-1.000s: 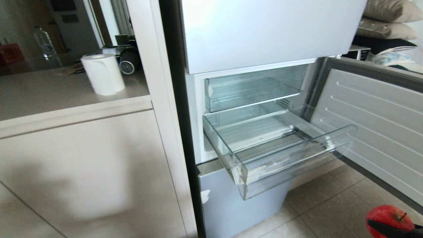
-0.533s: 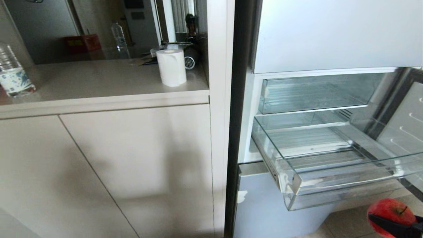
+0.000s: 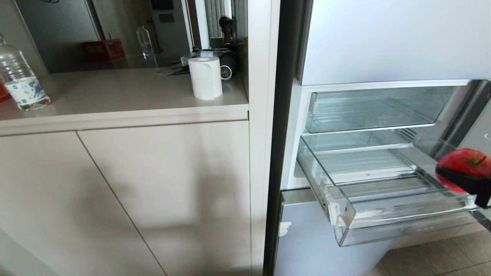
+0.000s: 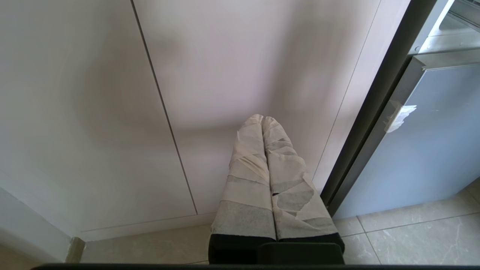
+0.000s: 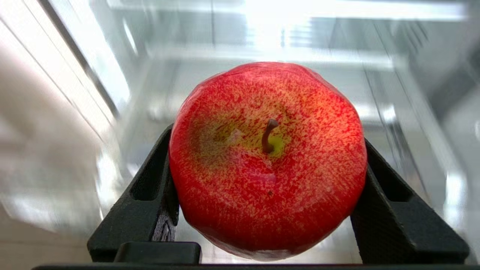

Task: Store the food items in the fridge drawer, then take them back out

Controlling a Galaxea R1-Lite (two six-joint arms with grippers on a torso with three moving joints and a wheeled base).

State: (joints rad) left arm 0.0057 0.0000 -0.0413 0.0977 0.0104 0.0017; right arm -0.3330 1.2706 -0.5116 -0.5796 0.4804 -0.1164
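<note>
I need to use my right gripper to set the red apple on the bottom of the drawer next to the drawer's clear side [image 3: 348,179] [image 5: 146,146] closest to the cabinet.
One of the food items, a red apple [image 3: 465,161] with yellow speckles and a brown stem, is held at the right edge of the head view. My right gripper [image 5: 267,138] is shut on it, a black finger [image 5: 153,187] on each side. The apple hangs in front of the fridge drawer [image 3: 402,214], a clear pulled-out bin with a ridged floor and white tape scraps at its front left corner. Nothing lies in the drawer. My left gripper [image 4: 262,119] is shut and holds nothing, its taped fingers pointing at the cabinet front, low by the floor.
A second clear bin [image 3: 368,109] sits pushed in above the drawer. The open fridge door [image 3: 473,115] stands at the far right. On the counter to the left are a paper roll [image 3: 206,78], a water bottle [image 3: 21,86] and a red box [image 3: 101,48].
The head view has swung, so the fridge now sits further right. My right gripper has lifted the apple from lower down to above the drawer's right end.
</note>
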